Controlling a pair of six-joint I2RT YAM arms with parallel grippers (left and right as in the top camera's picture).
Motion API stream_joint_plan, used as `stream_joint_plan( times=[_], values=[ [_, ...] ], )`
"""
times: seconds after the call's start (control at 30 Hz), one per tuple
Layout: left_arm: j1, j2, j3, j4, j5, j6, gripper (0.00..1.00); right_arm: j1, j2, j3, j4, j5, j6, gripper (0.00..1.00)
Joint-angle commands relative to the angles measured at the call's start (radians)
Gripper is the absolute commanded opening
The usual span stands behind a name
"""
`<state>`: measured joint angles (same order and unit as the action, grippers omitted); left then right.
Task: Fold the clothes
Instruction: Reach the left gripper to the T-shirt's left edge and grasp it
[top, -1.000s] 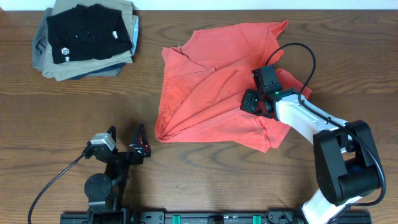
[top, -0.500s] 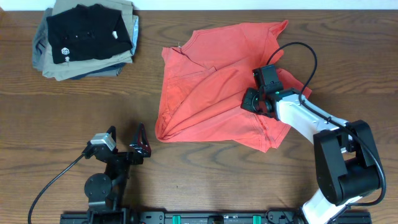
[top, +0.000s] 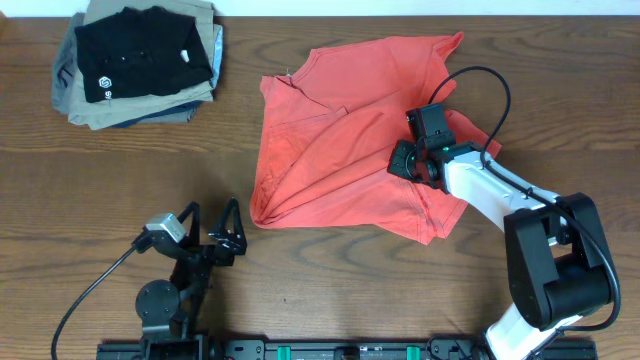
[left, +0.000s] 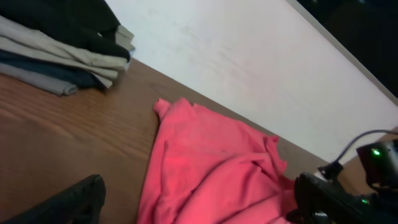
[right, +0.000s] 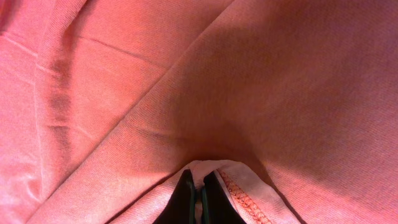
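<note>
I should use my left gripper to grab the coral-red T-shirt just inside its left edge (top: 283, 128) (left: 185, 148), about halfway along the side that is closest to the stack of folded garments.
The clothes, a coral-red T-shirt (top: 335, 150), lie crumpled on the wooden table, right of centre. My right gripper (top: 408, 163) rests on the shirt's right part and is shut on a small raised fold of the cloth. In the right wrist view the black fingertips (right: 186, 186) pinch that fold next to a stitched hem (right: 245, 196), and red cloth (right: 249, 74) fills the view. My left gripper (top: 213, 222) stands open over bare table near the front, left of the shirt's lower left corner. The left wrist view looks across at the shirt (left: 205, 162) between the wide-apart fingers (left: 71, 202).
A stack of folded garments (top: 140, 60) with a black shirt on top sits at the back left corner, also seen as the stack (left: 56, 43) in the left wrist view. The right arm's cable (top: 485, 80) loops over the shirt's right side. A white wall (left: 249, 68) borders the table's far edge.
My left gripper has turned and shifted slightly to the right, still open. The right gripper and the shirt have stayed put.
</note>
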<state>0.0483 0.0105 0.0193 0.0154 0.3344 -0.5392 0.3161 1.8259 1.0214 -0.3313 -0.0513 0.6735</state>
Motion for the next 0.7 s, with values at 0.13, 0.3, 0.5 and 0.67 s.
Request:
stream_joint_plan(
  times=[0.13,0.3,0.5,0.67],
  values=[
    [-0.006,-0.003,-0.014,0.015,0.100,-0.047,0.98,-0.010,0.013,-0.004,0.010,0.026,0.010,0.01],
    [-0.006,-0.003,-0.014,0.017,0.100,-0.074,0.98,-0.010,0.013,-0.004,0.010,0.029,0.010,0.01],
    [-0.006,-0.003,-0.014,0.016,0.100,-0.077,0.98,-0.010,0.013,-0.004,0.011,0.029,0.010,0.02],
    [-0.006,-0.002,-0.014,0.034,0.072,-0.077,0.98,-0.010,0.013,-0.004,0.011,0.030,0.010,0.02]
  ],
)
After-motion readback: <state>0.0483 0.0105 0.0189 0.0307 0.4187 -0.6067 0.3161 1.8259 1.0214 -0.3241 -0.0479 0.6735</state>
